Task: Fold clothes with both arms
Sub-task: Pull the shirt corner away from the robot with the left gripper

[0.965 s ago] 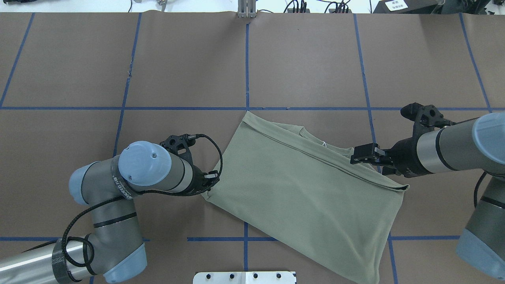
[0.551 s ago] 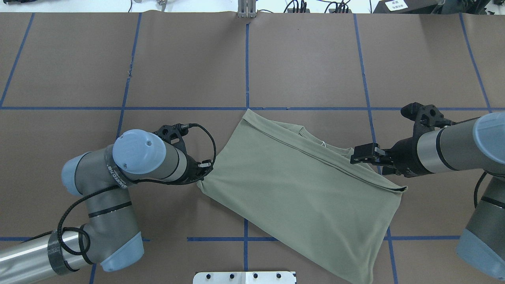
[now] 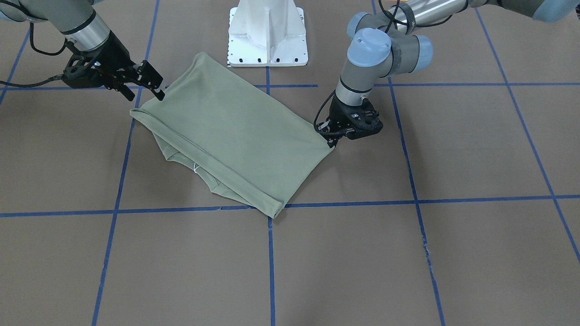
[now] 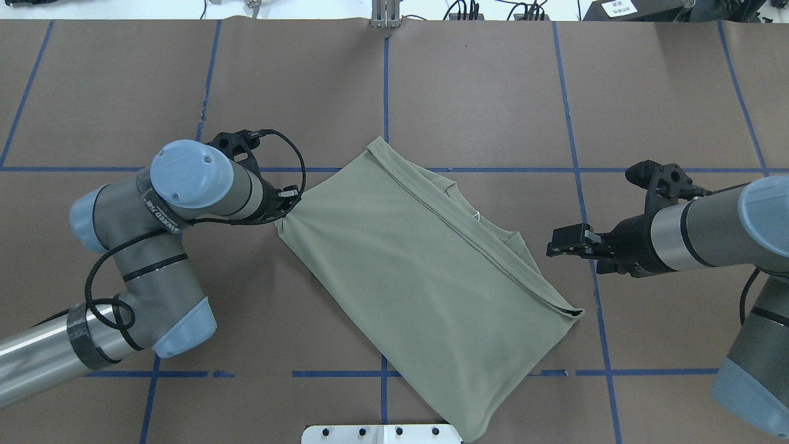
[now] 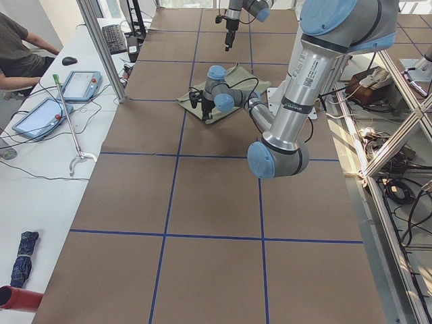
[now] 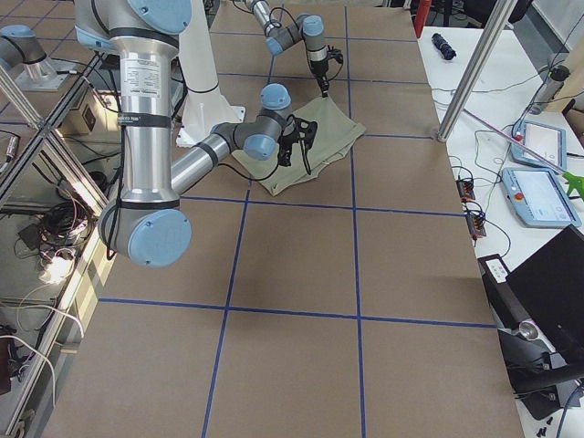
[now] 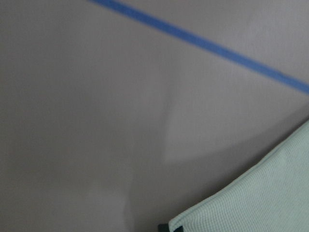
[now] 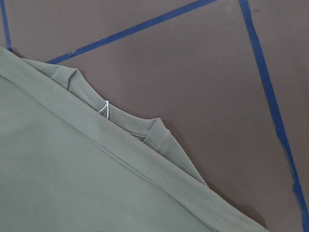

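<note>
I should release the shirt's corner, raised a few centimetres higher than it is now, with my left gripper over bare table (image 3: 327, 289) past the crosswise blue tape, beside the middle tape line.
The sage-green shirt (image 4: 425, 290) lies folded flat on the brown table, set at a slant, with its ribbed neck and white neck label (image 4: 476, 214) showing past the folded edge. My left gripper (image 4: 287, 206) is shut on the shirt's left corner, low at the table; the front view shows the same hold (image 3: 331, 139). My right gripper (image 4: 553, 244) is open and empty, just off the shirt's right side, apart from the cloth. The right wrist view shows the neck (image 8: 145, 133) and label. The left wrist view shows only the shirt's corner (image 7: 270, 193).
The white pedestal base (image 3: 267, 36) stands just beside the shirt's corner nearest the robot. Blue tape lines (image 4: 385, 92) grid the table. A side table with tablets (image 5: 81, 84) and a seated person (image 5: 20, 54) lies beyond the table's far edge.
My left arm has pulled the shirt's corner left and away from the robot. The whole shirt slid and turned, clear of the right gripper, which stayed still.
</note>
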